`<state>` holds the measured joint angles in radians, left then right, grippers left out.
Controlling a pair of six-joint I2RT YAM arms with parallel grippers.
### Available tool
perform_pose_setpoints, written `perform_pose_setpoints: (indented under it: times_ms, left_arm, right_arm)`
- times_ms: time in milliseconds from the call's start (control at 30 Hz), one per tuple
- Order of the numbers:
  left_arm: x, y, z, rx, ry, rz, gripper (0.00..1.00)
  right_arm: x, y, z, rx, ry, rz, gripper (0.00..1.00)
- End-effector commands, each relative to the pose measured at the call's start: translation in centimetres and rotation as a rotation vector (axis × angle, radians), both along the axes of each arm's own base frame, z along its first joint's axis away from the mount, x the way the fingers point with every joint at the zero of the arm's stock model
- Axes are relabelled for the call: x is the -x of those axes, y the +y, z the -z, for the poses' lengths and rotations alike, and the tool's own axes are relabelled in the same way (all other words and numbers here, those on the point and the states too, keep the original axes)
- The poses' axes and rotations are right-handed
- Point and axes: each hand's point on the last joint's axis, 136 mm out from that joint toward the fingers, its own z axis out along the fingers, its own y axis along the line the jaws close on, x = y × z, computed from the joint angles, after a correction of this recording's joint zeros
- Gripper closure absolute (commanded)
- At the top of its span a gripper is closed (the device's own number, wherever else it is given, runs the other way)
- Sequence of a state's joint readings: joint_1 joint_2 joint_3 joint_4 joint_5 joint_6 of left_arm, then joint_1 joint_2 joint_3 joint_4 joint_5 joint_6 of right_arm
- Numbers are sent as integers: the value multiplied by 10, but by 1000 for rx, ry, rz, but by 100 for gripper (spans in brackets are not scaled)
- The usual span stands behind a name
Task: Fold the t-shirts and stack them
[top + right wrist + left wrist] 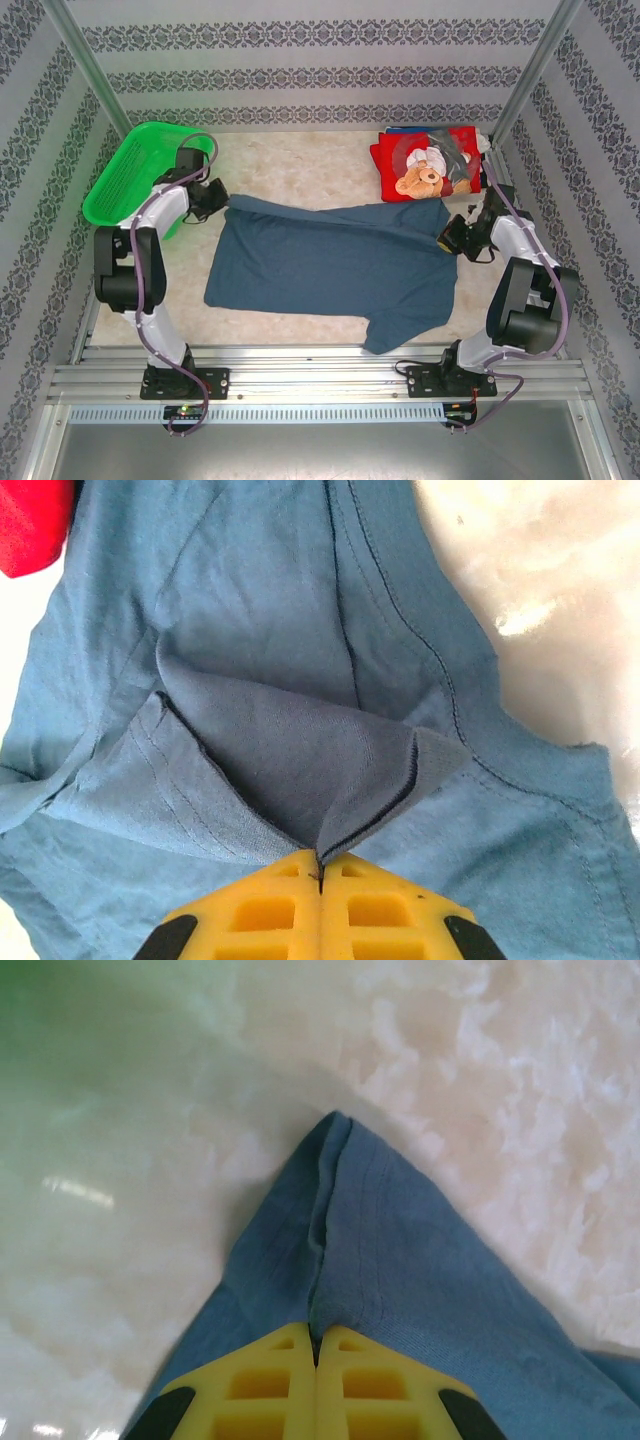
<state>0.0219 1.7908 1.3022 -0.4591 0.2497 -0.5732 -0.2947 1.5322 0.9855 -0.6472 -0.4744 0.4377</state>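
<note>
I need to lay the hem corner on the slate-blue t-shirt's basket-side edge, partway (pixel 221 246) toward the metal rail, with my left gripper.
The slate-blue t-shirt (pixel 330 265) lies spread across the middle of the table, one sleeve hanging toward the near edge. My left gripper (pixel 216 199) is shut on the shirt's far-left hem corner (pixel 335 1250), the cloth pinched between its yellow fingers (pixel 275 1385). My right gripper (pixel 450 238) is shut on a hemmed fold of the shirt at the right side, its yellow fingers (pixel 385 905) closed together. The red t-shirt with the teddy-bear print (pixel 428 165) lies folded at the back right on another folded one with dark blue edges (pixel 402 130).
A green mesh basket (pixel 135 170) stands at the back left, just beyond my left arm. The metal rail (pixel 320 375) runs along the near table edge. Patterned walls close in the table on three sides.
</note>
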Motion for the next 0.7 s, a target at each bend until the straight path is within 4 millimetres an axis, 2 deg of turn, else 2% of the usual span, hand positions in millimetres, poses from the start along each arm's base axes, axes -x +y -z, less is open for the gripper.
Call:
perform_pose_setpoints:
  times_ms: [0,167,333,533,667]
  left_arm:
    - [12,9,-8,-6,-29,-57,100]
    - [45,6,9,-13,48,-71,100]
    - [72,14,27,-58,130,-106,100]
    - [85,20,44,-98,213,-114,100]
    - [84,17,51,-95,233,-108,100]
  right_arm:
    - [15,-4,4,39,29,-4,100]
    - [23,-4,12,45,58,1,100]
    - [28,-4,17,50,75,1,100]
    - [30,-4,19,51,81,-4,100]
    - [31,-3,22,50,86,-8,100]
